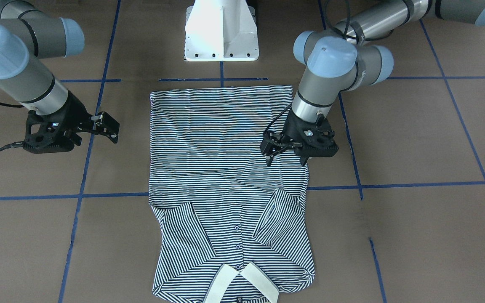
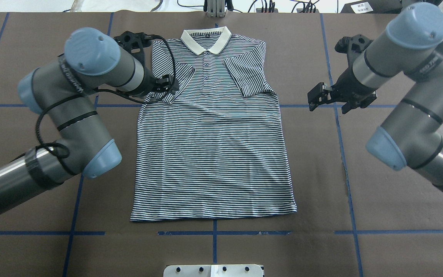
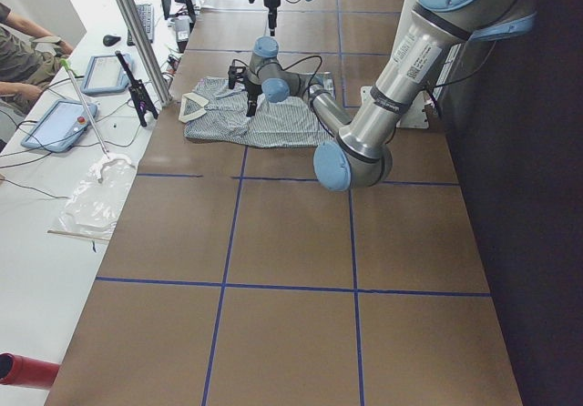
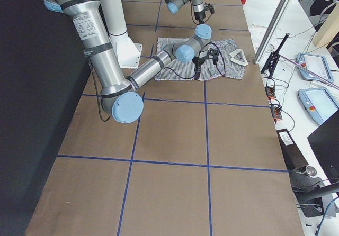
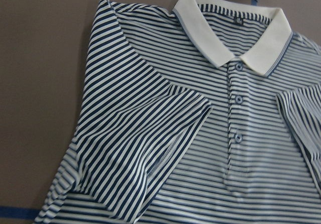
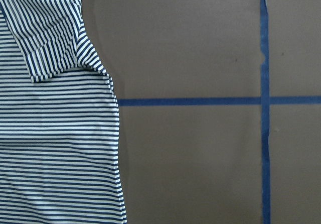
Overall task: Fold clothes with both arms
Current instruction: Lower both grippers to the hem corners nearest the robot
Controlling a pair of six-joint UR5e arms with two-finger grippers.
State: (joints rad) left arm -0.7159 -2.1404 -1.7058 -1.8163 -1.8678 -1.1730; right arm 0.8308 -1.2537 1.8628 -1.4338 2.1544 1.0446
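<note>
I should close my right gripper next on the striped polo shirt's hem corner [image 1: 153, 95] on that gripper's side.
The striped polo shirt [image 2: 214, 154] lies flat and face up on the brown table, with its cream collar [image 2: 206, 38] at the far edge. Both short sleeves are folded inward over the chest [image 5: 150, 148] [image 6: 45, 28]. My left gripper [image 1: 286, 158] hovers open just above the shirt's side edge beside its folded sleeve [image 2: 179, 77], holding nothing. My right gripper [image 2: 333, 100] hangs open over bare table, a hand's width off the shirt's other side, level with the other sleeve [image 2: 248, 75]. Neither wrist view shows any fingers.
Blue tape lines [image 6: 265, 108] cross the brown table cover. The white pedestal base [image 1: 221, 29] stands at the robot's edge behind the hem. A side bench holds tablets [image 3: 55, 124], cables and a plastic bag, with a person [image 3: 18, 51] seated there.
</note>
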